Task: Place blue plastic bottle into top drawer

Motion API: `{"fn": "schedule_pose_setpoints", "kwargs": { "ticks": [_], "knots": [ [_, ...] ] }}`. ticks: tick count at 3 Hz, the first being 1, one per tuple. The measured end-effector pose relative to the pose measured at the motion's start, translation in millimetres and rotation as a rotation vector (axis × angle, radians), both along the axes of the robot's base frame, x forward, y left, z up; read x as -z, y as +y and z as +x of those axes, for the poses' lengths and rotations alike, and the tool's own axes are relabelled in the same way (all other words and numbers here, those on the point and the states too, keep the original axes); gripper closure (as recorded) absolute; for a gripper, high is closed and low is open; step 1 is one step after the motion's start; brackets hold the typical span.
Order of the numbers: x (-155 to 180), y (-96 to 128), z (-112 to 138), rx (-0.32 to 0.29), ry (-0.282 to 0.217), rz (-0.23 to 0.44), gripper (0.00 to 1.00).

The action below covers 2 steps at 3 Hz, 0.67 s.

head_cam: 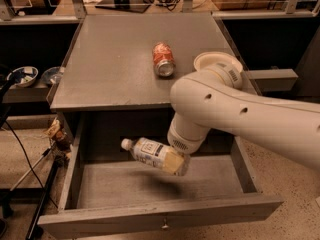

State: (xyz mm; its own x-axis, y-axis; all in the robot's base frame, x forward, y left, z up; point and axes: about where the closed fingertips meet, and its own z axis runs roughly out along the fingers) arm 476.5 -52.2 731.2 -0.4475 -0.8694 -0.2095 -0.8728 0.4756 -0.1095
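I will release the blue plastic bottle from my gripper on the middle of the drawer's grey bottom (161, 171), just behind the small knob.
The blue plastic bottle (148, 152) is a clear bottle with a white cap and a white label. It lies nearly level in the air over the open top drawer (150, 215), cap pointing left. My gripper (174, 162) is shut on the bottle's bottom end, under the big white arm (240, 115) that reaches in from the right. The bottle hangs above the drawer's grey floor and casts a shadow there. The drawer's front panel with its small knob (163, 226) is at the bottom of the view.
A red soda can (163, 60) lies on its side on the grey cabinet top (110, 59). Bowls (22, 76) sit on a low shelf at the left. Cables and a stand leg run along the floor at the left.
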Motion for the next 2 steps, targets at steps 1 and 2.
{"fn": "schedule_pose_setpoints", "kwargs": {
  "ticks": [1,2],
  "knots": [
    [26,-9,1,0.04,0.036,0.018,1.0],
    [48,-12,-2,0.068,0.073,0.04,1.0]
  ]
}}
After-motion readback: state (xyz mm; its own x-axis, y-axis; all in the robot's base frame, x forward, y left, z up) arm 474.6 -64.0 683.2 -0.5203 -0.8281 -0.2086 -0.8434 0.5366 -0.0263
